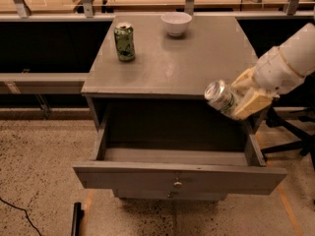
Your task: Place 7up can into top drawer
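The robot's gripper needs to release the 7up can on the open drawer's bottom [197, 131], near the middle, behind the round knob. The can is now tilted above the drawer.
The 7up can [220, 97], silver-grey with green patches, is held tilted on its side in my gripper [241, 101]. The gripper's cream fingers [252, 103] are shut on the can. It hangs at the cabinet's front right corner, above the right rear part of the top drawer [177, 177]. The drawer is pulled open, its inside looks empty, and its flat front has a small round knob [177, 184]. My white arm [290, 60] comes in from the right.
A dark green can [124, 42] stands upright at the left of the grey cabinet top [172, 68]. A white bowl [176, 23] sits at the back middle. A black chair base [290, 132] stands right of the cabinet. Speckled floor lies around.
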You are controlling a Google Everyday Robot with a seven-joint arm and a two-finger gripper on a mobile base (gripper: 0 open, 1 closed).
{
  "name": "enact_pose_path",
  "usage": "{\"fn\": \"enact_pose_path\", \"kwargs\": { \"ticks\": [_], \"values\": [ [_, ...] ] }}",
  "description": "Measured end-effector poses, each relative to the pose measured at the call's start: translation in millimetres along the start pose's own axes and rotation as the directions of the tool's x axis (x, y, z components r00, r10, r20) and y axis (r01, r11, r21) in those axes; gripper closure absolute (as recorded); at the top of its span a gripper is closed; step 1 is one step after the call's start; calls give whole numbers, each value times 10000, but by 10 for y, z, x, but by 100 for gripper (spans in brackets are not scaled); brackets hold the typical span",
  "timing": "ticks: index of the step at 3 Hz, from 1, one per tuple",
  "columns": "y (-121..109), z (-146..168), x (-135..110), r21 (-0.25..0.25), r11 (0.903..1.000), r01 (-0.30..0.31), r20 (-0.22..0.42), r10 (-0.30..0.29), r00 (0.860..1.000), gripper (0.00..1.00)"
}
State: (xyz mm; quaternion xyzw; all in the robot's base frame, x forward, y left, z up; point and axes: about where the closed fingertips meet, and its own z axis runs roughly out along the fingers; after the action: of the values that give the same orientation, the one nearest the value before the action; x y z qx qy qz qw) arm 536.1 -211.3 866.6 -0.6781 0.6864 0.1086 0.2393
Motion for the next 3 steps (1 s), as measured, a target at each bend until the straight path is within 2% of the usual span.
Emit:
{"fn": "enact_pose_path", "kwargs": {
  "ticks": [1,2,3],
  "values": [
    [319,300,156,-479,9979,-443,-70,440,9990,100],
    [251,697,331,-434,9985,-346,-447,326,9985,100],
    [23,1049,352,-276,9992,285,-790,-306,9964,100]
  ]
}}
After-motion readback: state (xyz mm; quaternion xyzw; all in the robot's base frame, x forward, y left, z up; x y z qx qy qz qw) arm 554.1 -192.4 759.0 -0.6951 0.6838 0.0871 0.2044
